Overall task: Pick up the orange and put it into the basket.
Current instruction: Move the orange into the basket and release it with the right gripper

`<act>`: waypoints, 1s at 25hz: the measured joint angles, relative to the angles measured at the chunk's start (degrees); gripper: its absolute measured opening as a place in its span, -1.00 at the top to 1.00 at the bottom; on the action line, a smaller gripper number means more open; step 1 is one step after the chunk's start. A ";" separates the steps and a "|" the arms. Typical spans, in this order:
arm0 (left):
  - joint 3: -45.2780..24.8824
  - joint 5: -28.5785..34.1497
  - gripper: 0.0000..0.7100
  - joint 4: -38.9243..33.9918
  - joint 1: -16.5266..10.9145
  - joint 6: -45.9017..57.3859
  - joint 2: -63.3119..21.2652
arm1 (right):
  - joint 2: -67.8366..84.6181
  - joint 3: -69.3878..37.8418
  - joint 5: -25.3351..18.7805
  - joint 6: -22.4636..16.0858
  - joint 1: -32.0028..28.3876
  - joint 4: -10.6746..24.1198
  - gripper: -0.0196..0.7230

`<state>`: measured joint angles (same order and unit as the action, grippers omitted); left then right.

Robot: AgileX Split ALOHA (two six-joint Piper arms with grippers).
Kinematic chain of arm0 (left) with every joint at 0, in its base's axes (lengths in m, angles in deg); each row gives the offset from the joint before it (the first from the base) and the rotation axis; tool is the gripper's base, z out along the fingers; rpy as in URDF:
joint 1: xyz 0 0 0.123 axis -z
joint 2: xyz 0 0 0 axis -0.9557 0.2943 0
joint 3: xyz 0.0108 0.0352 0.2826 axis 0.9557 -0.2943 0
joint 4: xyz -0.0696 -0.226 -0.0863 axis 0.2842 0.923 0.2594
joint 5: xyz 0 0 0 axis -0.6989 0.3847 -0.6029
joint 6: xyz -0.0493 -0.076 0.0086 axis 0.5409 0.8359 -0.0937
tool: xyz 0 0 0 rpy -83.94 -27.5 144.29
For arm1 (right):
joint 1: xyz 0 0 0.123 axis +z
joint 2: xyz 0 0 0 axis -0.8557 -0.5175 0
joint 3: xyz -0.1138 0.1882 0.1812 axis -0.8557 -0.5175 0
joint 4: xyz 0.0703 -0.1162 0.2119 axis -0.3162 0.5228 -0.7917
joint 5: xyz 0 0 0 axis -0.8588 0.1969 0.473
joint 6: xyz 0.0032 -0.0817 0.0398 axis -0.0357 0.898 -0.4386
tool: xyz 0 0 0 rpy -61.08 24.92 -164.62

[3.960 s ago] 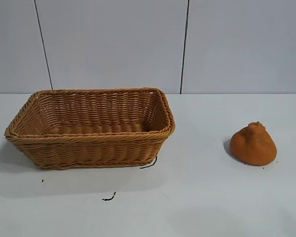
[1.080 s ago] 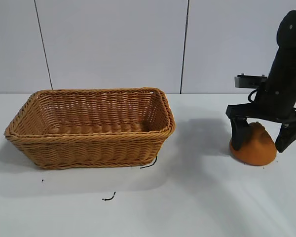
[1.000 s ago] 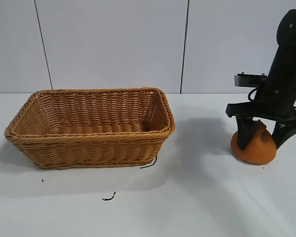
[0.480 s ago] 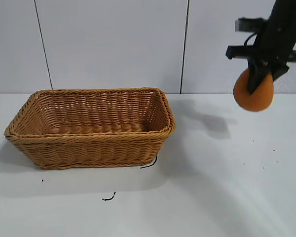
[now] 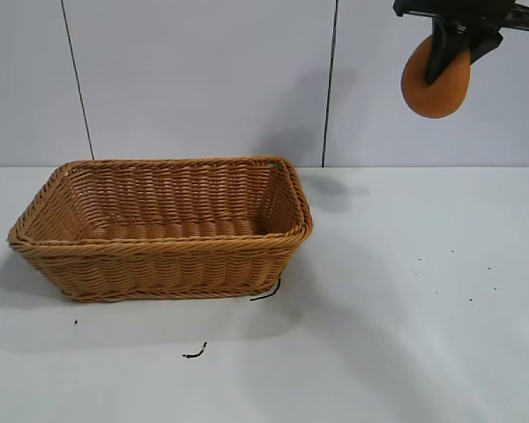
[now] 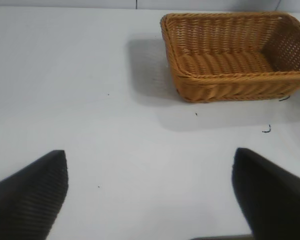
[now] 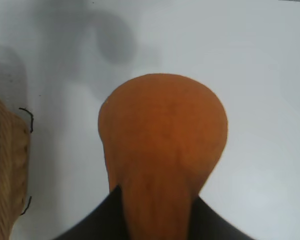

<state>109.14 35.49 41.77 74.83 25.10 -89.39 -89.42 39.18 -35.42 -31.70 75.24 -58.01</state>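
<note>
My right gripper is to release the orange next. I will let it go above the bottom near the middle of the tan wicker basket (image 5: 196, 221).
My right gripper (image 5: 451, 55) is shut on the orange (image 5: 435, 84) and holds it high above the table, at the top right of the exterior view, to the right of the basket. In the right wrist view the orange (image 7: 162, 145) hangs between the two fingers, its narrow top pinched by the gripper (image 7: 157, 212). The tan wicker basket (image 5: 163, 231) stands on the left half of the white table; it also shows in the left wrist view (image 6: 232, 79) and its corner in the right wrist view (image 7: 5, 165). My left gripper (image 6: 150, 192) is open, empty, well away from the basket.
The white table (image 5: 397, 335) bears small dark scraps near the basket's front (image 5: 194, 353) and a few specks at the right (image 5: 471, 300). A grey panelled wall (image 5: 203, 79) stands behind.
My right gripper closed on the orange on the table, then lifted it straight up; in the last half second it rose further and shifted slightly left. The basket has not moved.
</note>
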 joint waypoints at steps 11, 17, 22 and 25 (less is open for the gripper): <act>0.00 0.10 -0.80 0.00 0.00 0.00 0.00 | -5.47 0.07 8.05 -1.12 15.82 -0.12 0.69; 0.00 0.05 -0.80 0.00 0.00 0.00 0.00 | -12.35 0.07 12.40 -1.51 18.04 -0.78 0.69; 0.00 0.05 -0.80 0.00 0.00 0.00 0.00 | -15.25 0.07 13.95 -1.66 18.17 -1.65 0.63; 0.00 0.05 -0.80 0.00 0.00 0.00 0.00 | -15.33 0.07 14.00 -1.66 18.17 -1.72 0.23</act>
<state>109.14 35.55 41.77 74.83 25.10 -89.39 -104.75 39.25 -21.42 -33.36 93.40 -59.73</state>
